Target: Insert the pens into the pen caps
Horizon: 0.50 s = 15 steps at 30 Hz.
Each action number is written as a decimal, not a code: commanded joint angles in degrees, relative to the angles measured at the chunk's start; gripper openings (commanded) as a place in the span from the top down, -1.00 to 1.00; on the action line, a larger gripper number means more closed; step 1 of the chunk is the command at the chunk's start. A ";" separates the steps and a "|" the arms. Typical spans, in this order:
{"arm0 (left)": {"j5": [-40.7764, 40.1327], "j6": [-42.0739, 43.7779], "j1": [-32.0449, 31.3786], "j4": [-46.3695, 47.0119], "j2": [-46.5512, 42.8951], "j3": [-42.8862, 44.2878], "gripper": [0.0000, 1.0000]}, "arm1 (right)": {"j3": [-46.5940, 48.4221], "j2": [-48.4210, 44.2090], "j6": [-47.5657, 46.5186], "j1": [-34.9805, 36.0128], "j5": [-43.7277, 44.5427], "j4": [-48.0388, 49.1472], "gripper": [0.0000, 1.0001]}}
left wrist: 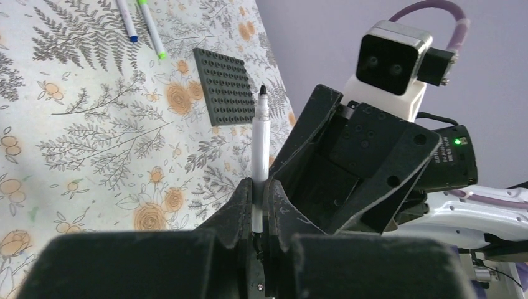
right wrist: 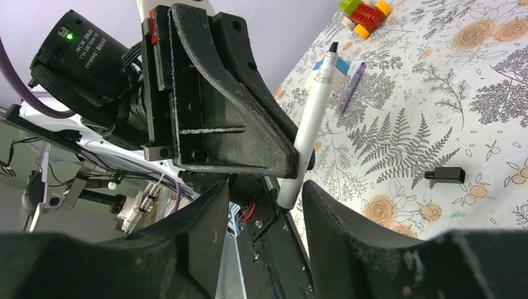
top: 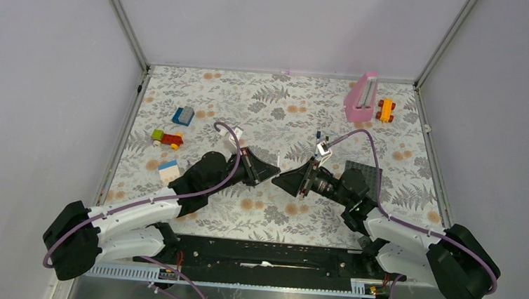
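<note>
The robot's left gripper holds the white pen (right wrist: 319, 87) near its blunt end, between the right gripper's open fingers, so next the right gripper should close on the pen and the left gripper should let go of it.
My left gripper (left wrist: 260, 184) is shut on a thin white pen (left wrist: 259, 140), whose black tip points away from it. In the right wrist view that pen (right wrist: 311, 121) hangs from the left gripper (right wrist: 230, 118), and its blunt end reaches down between my right gripper's (right wrist: 264, 187) jaws. Those jaws stand apart on either side of it, with a gap on the left. A black pen cap (right wrist: 446, 175) lies on the floral cloth to the right. Two more pens, one with a blue end (left wrist: 126, 20) and one with a green end (left wrist: 151, 28), lie farther off. Both grippers meet mid-table (top: 279, 176).
A dark grey studded baseplate (left wrist: 225, 87) lies beside the right arm. A pink box (top: 361, 96) and an orange toy (top: 386, 109) sit at the back right. A blue block (top: 183, 116), a toy car (top: 167, 139) and a blue-white block (top: 169, 169) are at the left. A purple stick (right wrist: 350, 87) lies on the cloth.
</note>
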 commanded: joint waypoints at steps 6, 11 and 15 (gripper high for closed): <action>2.83 -1.81 -0.10 8.84 0.44 -0.61 1.00 | 1.02 0.79 0.74 0.06 -0.76 4.91 0.11; 3.45 -2.20 -0.09 10.83 0.39 -2.00 1.00 | 1.48 0.63 0.73 0.10 -0.21 4.16 0.49; 3.56 -2.20 -0.14 11.10 -0.03 -3.13 1.00 | 2.71 0.22 -0.24 0.12 0.14 0.92 0.86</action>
